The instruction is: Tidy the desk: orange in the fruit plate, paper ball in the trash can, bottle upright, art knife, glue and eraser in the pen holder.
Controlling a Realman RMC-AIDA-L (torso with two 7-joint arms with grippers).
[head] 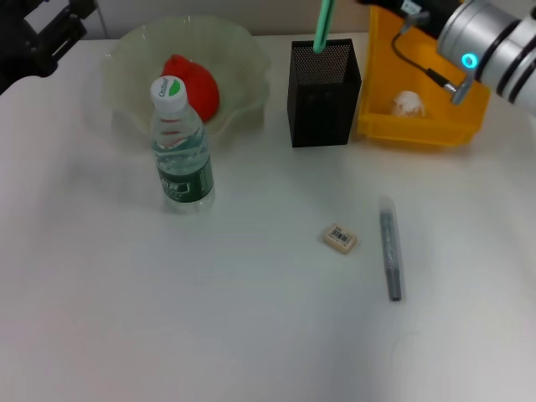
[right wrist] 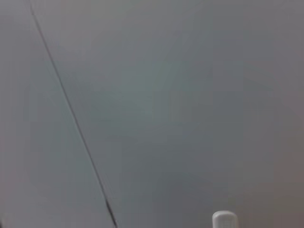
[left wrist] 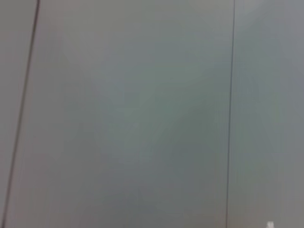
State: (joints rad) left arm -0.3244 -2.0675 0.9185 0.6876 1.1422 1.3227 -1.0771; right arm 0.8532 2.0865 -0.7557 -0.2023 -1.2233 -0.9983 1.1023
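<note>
My right gripper is to let go of the green stick-shaped item inside the black mesh pen holder [head: 301, 64], along its side by the fruit plate.
In the head view, a red-orange orange [head: 194, 84] lies in the pale green fruit plate [head: 134, 59]. A clear water bottle [head: 180, 155] stands upright in front of the plate. A green stick-shaped item [head: 322, 25] is held by my right gripper above the black mesh pen holder [head: 324, 96]. A white paper ball [head: 408, 103] lies in the yellow trash bin [head: 419, 130]. A small tan eraser [head: 340, 239] and a grey art knife [head: 390, 248] lie on the table, right of centre. My left gripper [head: 42, 38] is raised at the far left corner. My right gripper [head: 410, 10] is raised above the pen holder.
The white table [head: 251, 335] stretches wide in front of the objects. Both wrist views show a plain grey surface with thin dark lines, and the right one also shows a small white object at its bottom edge.
</note>
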